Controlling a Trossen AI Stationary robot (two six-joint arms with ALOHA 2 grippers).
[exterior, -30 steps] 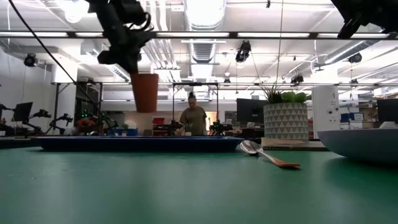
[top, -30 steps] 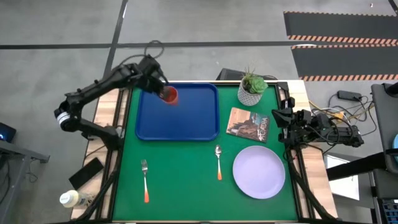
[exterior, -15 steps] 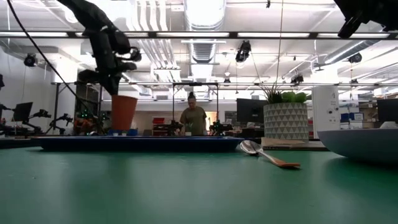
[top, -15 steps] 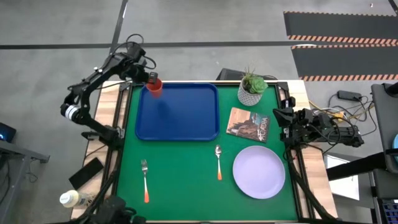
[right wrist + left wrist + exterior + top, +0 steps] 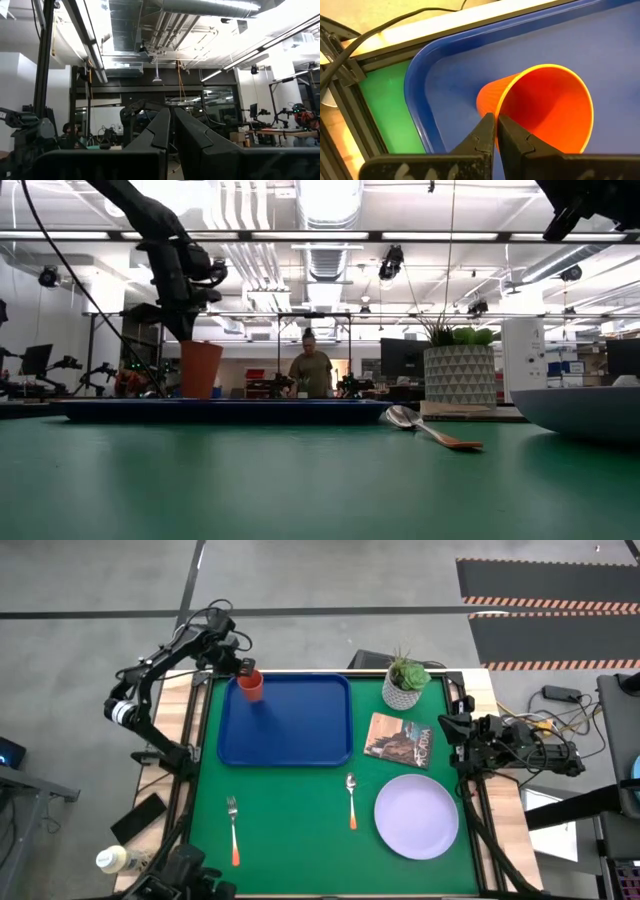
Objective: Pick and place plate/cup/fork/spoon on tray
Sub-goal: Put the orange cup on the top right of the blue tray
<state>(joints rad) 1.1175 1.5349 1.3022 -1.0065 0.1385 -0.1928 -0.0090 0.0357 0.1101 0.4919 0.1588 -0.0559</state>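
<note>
Next, my left gripper puts the orange-red cup down in the dark blue tray's far corner (image 5: pixel 247 697) (image 5: pixel 482 102) nearest my left arm.
The orange-red cup (image 5: pixel 250 686) stands in the far left corner of the dark blue tray (image 5: pixel 300 735); it also shows in the low view (image 5: pixel 200 368). My left gripper (image 5: pixel 244 671) is above it, shut on its rim. The lavender plate (image 5: pixel 417 816) lies flat on the green mat at the near right. The spoon (image 5: pixel 351 800) lies left of the plate, and the fork (image 5: pixel 233 830) lies at the near left. My right gripper (image 5: pixel 447 726) waits shut at the table's right edge, touching nothing. My left gripper pinches the cup's rim (image 5: pixel 495 111) on the side toward the table's left edge, one finger (image 5: pixel 512 137) inside the cup and one finger (image 5: pixel 482 135) outside. The fingers come from above, slanting down. The cup stands about upright, its bottom low in the tray, hidden behind the tray's rim (image 5: pixel 230 408).
A white patterned plant pot (image 5: pixel 404 685) stands at the far right of the table. A book (image 5: pixel 400 740) lies between the tray and the right arm. A person (image 5: pixel 311 372) stands in the room beyond the table.
My left gripper has carried the cup from above the tray's far middle toward the table's far left and down. The cup, first lifted clear above the tray, now sits low in the tray's far left corner. The gripper stays shut on it.
</note>
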